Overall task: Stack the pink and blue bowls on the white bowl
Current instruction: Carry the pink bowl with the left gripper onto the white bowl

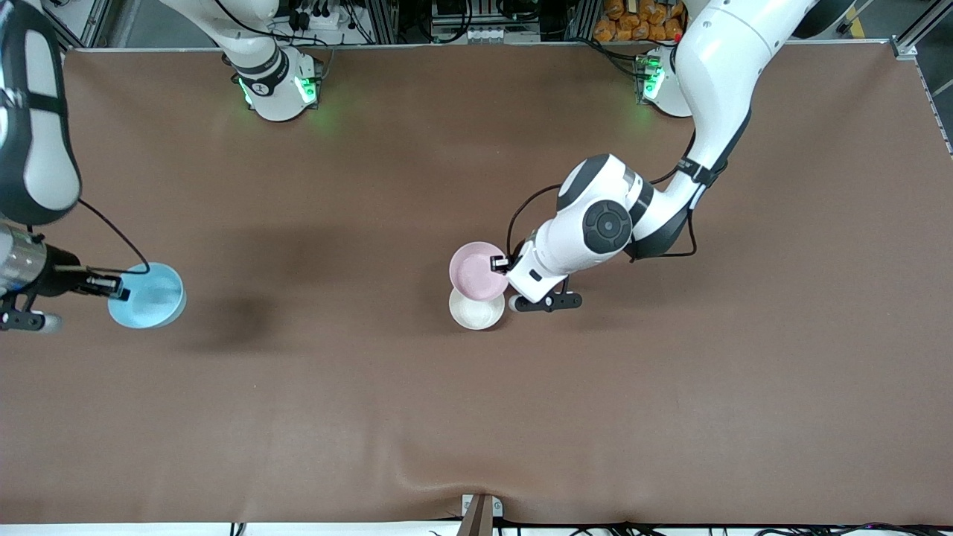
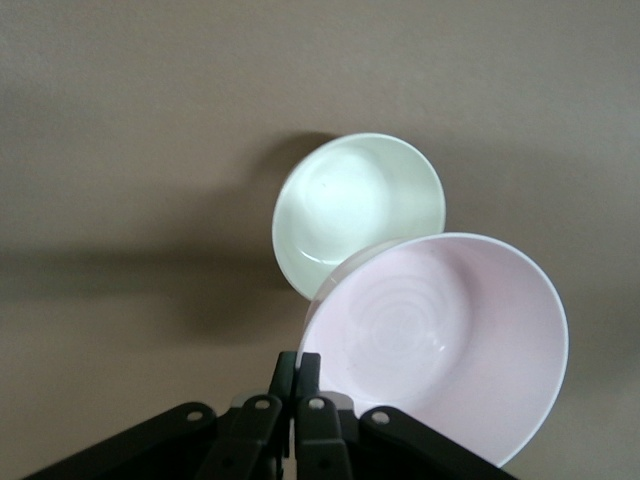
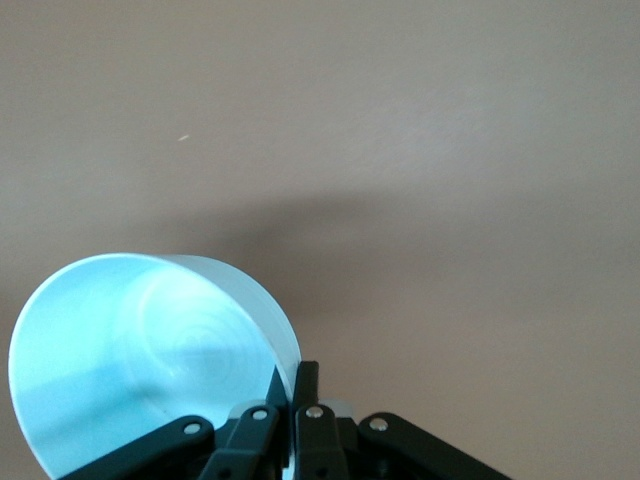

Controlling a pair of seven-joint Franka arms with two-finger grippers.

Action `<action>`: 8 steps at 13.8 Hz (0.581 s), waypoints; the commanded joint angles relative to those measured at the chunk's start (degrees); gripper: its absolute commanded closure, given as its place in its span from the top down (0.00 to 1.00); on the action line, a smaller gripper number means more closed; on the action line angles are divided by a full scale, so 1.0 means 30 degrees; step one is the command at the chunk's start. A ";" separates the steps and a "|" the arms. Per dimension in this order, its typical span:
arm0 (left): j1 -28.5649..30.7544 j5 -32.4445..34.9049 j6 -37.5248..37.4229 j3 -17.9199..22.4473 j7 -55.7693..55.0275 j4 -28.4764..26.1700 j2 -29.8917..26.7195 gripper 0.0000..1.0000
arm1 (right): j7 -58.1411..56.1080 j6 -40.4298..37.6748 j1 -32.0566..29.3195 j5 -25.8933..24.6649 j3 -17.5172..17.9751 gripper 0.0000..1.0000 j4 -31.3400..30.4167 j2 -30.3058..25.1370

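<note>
My left gripper will let go of the pink bowl nested down inside the white bowl [image 1: 474, 300] [image 2: 357, 213] near the table's middle.
The white bowl [image 1: 476, 311] [image 2: 358, 208] stands upright on the brown table near its middle. My left gripper [image 1: 500, 262] [image 2: 298, 366] is shut on the rim of the pink bowl [image 1: 476, 269] [image 2: 440, 345]. It holds that bowl in the air, partly over the white bowl and offset from it. At the right arm's end of the table, my right gripper [image 1: 119, 289] [image 3: 297, 376] is shut on the rim of the blue bowl [image 1: 147, 295] [image 3: 140, 372], lifted and tilted over bare table.
The two arm bases [image 1: 279, 85] [image 1: 663, 82] stand along the table's edge farthest from the front camera. A small bracket [image 1: 480, 512] sits at the edge nearest the camera. Brown table cover [image 1: 476, 417] stretches between the bowls.
</note>
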 commanded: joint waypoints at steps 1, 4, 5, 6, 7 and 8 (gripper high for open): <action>-0.0422 0.0491 0.1040 0.0315 -0.0399 0.0647 0.1029 0.00 | 0.0121 -0.0396 0.0222 0.1231 0.0048 0.00 -0.0582 -0.0722; -0.1678 0.0432 0.1485 0.1628 -0.0341 0.0647 0.1237 0.00 | 0.3013 -0.0425 0.1916 0.1262 0.0019 0.00 -0.0582 -0.1102; -0.2147 0.0403 0.1572 0.2214 -0.0253 0.0705 0.1353 0.00 | 0.4271 -0.0426 0.2561 0.1262 0.0019 0.00 -0.0582 -0.1219; -0.2326 0.0403 0.1747 0.2452 -0.0223 0.0821 0.1441 0.00 | 0.5211 -0.0368 0.3177 0.1262 0.0019 0.00 -0.0582 -0.1249; -0.2328 0.0403 0.1807 0.2484 -0.0194 0.0880 0.1558 0.00 | 0.5975 -0.0309 0.3763 0.1233 0.0019 0.00 -0.0553 -0.1250; -0.2328 0.0403 0.1865 0.2484 -0.0194 0.0968 0.1675 0.00 | 0.6911 -0.0164 0.4436 0.1233 0.0019 0.00 -0.0553 -0.1250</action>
